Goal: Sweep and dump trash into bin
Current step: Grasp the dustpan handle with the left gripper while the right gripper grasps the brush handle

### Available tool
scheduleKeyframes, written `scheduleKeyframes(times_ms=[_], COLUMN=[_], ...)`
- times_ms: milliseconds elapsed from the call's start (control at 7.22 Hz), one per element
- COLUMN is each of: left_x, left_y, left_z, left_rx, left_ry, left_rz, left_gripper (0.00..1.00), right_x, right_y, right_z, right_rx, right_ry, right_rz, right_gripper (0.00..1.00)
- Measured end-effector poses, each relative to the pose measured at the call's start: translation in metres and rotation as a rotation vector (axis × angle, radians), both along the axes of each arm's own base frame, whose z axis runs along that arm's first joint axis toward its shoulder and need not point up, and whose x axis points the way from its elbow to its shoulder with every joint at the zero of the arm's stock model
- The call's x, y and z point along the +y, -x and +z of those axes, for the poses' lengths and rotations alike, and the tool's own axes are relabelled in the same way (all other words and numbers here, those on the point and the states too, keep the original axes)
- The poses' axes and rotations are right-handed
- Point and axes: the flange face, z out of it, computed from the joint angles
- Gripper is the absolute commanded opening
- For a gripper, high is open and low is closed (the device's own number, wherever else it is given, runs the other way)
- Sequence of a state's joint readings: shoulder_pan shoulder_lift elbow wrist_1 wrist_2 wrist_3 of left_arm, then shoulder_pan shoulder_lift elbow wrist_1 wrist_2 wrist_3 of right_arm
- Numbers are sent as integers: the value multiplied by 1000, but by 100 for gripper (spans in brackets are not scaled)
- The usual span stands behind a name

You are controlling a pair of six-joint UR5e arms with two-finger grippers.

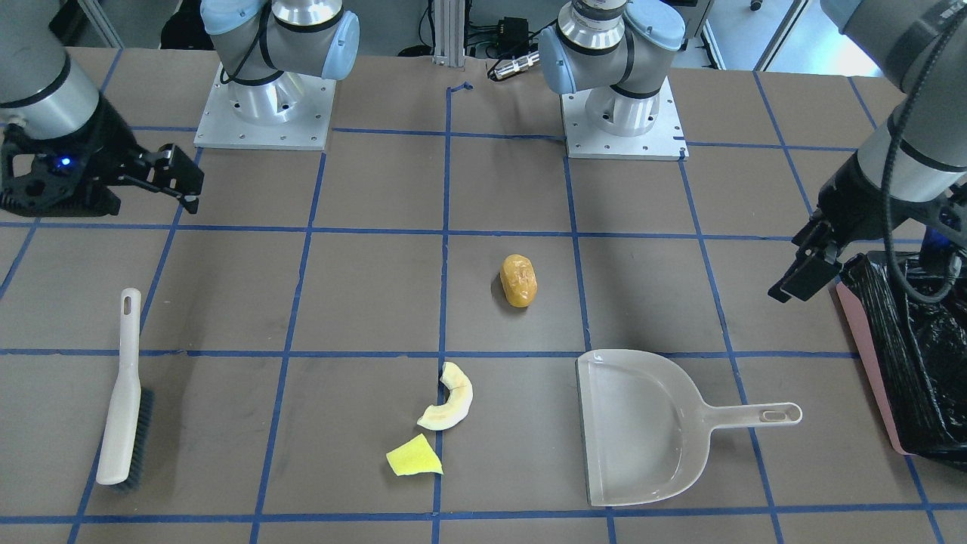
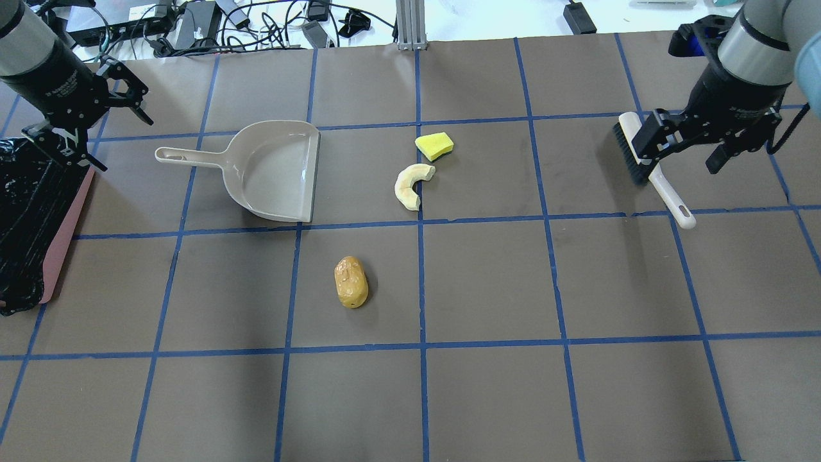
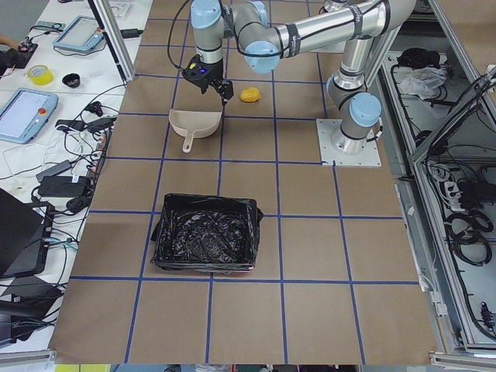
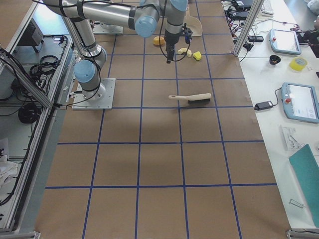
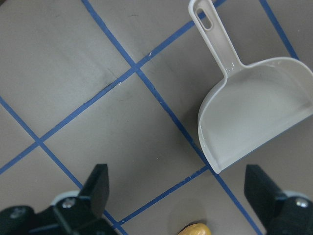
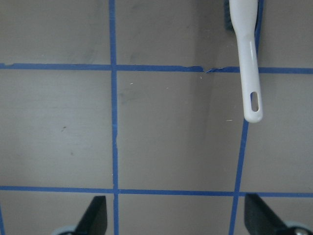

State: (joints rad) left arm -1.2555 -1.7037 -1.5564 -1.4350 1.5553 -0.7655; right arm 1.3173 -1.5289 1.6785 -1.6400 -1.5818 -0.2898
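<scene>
I will next move my right gripper to the beige brush and close it on the handle's end (image 1: 131,311) (image 6: 253,100) near the hole, away from the bristles.
The trash is three pieces: an orange-yellow lump (image 1: 518,281) (image 2: 351,282), a cream curved slice (image 1: 453,399) (image 2: 410,185) and a yellow sponge wedge (image 1: 414,458) (image 2: 434,145). The bin (image 1: 906,355) (image 2: 32,224), lined with a black bag, stands at the table's left end. My left gripper (image 2: 122,142) (image 5: 177,176) hangs open and empty in the air between the bin and the beige dustpan (image 2: 269,170) (image 5: 259,117). My right gripper (image 2: 673,157) (image 1: 181,185) is open and empty, raised above the table near the beige brush (image 1: 125,393) (image 6: 247,49).
The dustpan lies flat with its mouth toward the cream slice and the sponge. The brush lies on its side far to the right. Both arm bases (image 1: 264,113) stand at the robot's edge of the table. Blue tape lines grid the brown tabletop (image 2: 487,282).
</scene>
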Motion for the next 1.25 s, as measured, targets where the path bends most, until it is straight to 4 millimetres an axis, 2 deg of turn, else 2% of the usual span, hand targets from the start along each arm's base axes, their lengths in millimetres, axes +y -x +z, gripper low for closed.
scheduleKeyframes(times_ms=[277, 416, 554, 693, 831, 1247], left_x=[-23, -35, -48, -63, -77, -124], left_y=[-9, -13, -17, -22, -26, -51], left_z=[-19, -30, -39, -50, -64, -97], left_rx=[0, 0, 5, 12, 23, 89], left_ry=[42, 42, 34, 20, 1, -122], left_rz=[337, 439, 509, 559, 584, 583], left_gripper=[100, 100, 100, 99, 93, 93], right_x=[-40, -52, -60, -68, -76, -86], right_y=[27, 36, 44, 49, 53, 62], right_z=[-56, -78, -91, -107, -124, -160], right_rx=[-5, -7, -5, -1, 7, 34], right_ry=[-10, -16, -11, -12, -20, -61], right_rz=[18, 36, 62, 76, 87, 109], right_gripper=[100, 100, 100, 100, 100, 100])
